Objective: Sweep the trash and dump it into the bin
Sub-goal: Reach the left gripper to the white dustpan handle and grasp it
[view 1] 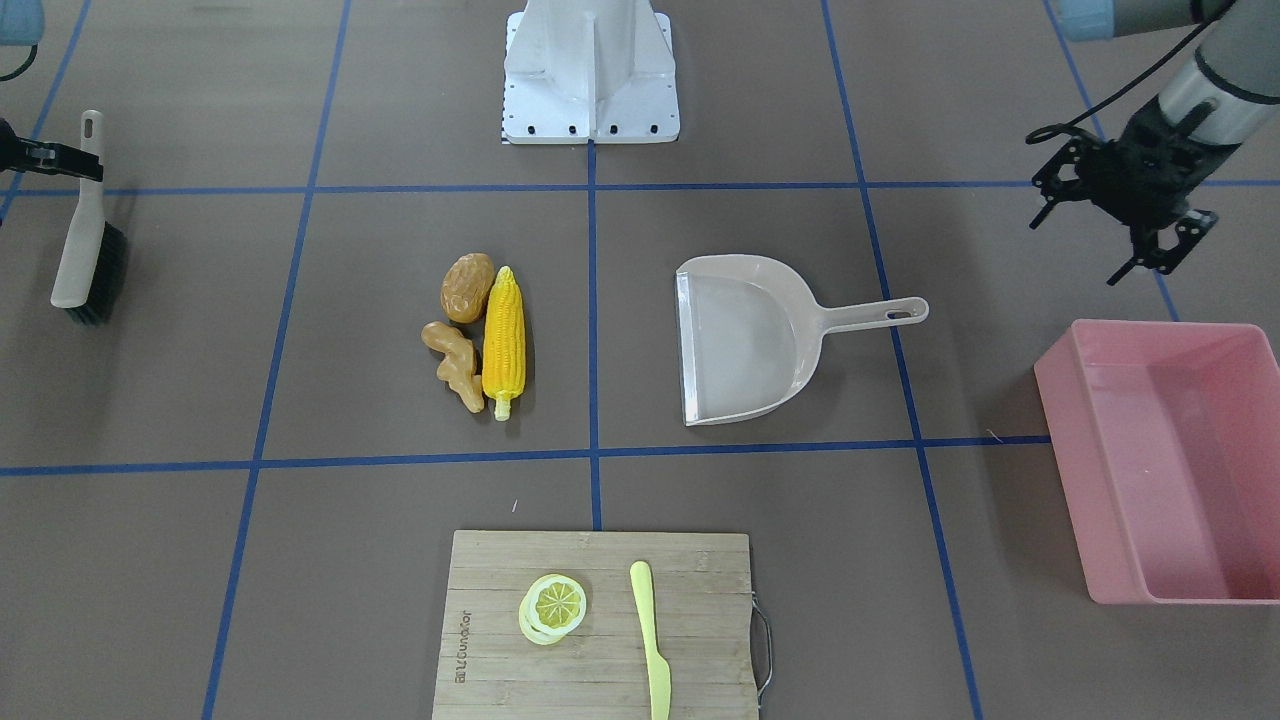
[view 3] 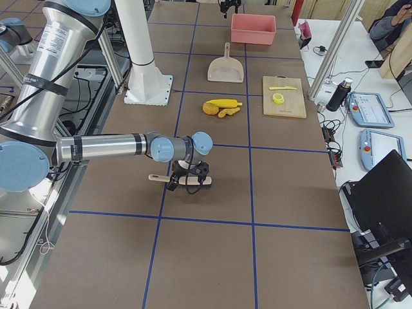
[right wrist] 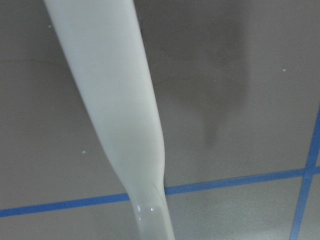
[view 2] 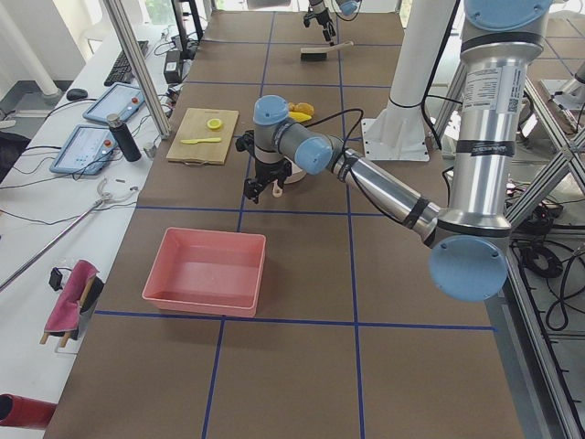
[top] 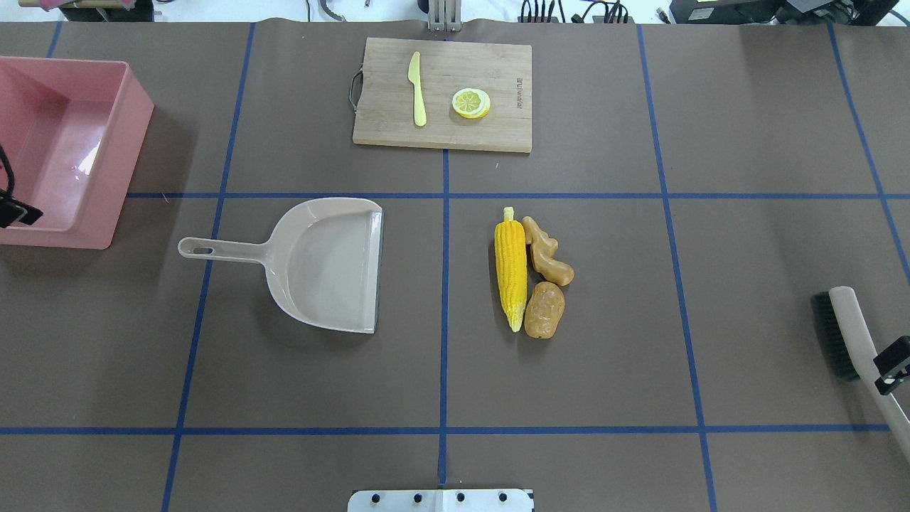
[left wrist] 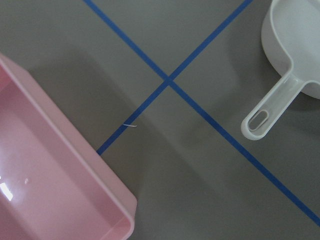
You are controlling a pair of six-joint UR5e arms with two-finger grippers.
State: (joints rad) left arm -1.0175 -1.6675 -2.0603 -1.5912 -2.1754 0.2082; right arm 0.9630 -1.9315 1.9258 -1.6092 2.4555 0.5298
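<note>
The outer half of the dustpan's handle (view 1: pixel 893 313) (left wrist: pixel 264 113), near the hole at the handle's loose end, will be gripped by my left gripper.
The trash lies together at mid-table: a yellow corn cob (view 1: pixel 503 340), a brown potato (view 1: pixel 467 287) and a tan ginger root (view 1: pixel 455 362). The beige dustpan (view 1: pixel 750 340) lies empty beside them, its mouth towards them. The pink bin (view 1: pixel 1060 400) stands empty at the table's left end. My left gripper (view 1: pixel 1100 250) hangs open and empty above the table between the dustpan handle (left wrist: pixel 270 112) and the bin (left wrist: pixel 50 175). My right gripper (top: pixel 892 363) is shut on the handle of a beige brush (top: pixel 846 320) with black bristles at the right end.
A wooden cutting board (top: pixel 441 135) at the far edge carries a lemon slice (top: pixel 470 102) and a yellow-green knife (top: pixel 417 89). The robot's white base (view 1: pixel 590 70) stands at the near edge. Blue tape lines cross the brown table.
</note>
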